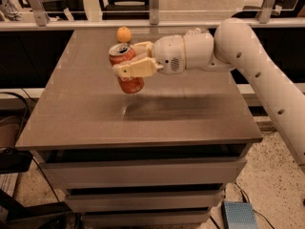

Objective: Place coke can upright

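Observation:
Next, my gripper releases the coke can so that it stands upright on the open middle of the brown table top (142, 109).
The coke can (127, 69) is a red can with a silver top. It is held nearly upright, tilted a little, above the brown table top (95, 123). My gripper (127, 60) reaches in from the right on a white arm. Its cream fingers (136, 68) are shut on the can's middle. The can's bottom hangs a short way above the table, with a shadow below it.
A small orange fruit (124, 34) sits at the table's far edge, just behind the can. The table stands on a cabinet with drawers (143, 173). A railing and glass panels run behind it. A blue box (240, 214) lies on the floor at lower right.

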`<state>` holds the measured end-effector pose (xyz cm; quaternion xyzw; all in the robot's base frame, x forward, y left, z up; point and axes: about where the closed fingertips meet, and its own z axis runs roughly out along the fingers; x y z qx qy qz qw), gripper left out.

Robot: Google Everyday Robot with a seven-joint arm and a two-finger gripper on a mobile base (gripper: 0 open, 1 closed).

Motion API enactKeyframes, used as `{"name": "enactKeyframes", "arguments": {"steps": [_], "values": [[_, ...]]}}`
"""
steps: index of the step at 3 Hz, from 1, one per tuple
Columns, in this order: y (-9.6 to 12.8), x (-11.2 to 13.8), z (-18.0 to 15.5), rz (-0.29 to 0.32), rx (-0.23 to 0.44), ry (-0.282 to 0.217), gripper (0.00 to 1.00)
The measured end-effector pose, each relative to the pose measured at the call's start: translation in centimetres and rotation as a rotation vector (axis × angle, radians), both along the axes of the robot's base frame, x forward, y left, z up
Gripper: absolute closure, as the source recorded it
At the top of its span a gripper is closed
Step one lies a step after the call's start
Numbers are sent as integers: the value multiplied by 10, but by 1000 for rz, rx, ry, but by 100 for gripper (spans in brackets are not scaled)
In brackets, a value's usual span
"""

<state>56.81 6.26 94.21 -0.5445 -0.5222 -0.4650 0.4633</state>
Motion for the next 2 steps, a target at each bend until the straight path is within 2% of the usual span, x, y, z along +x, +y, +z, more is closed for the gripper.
{"name": "enactKeyframes", "arguments": {"steps": [1, 2], "values": [[-10, -4, -9, 19, 3, 0, 100], [-21, -10, -25, 14, 39, 22, 100]]}}
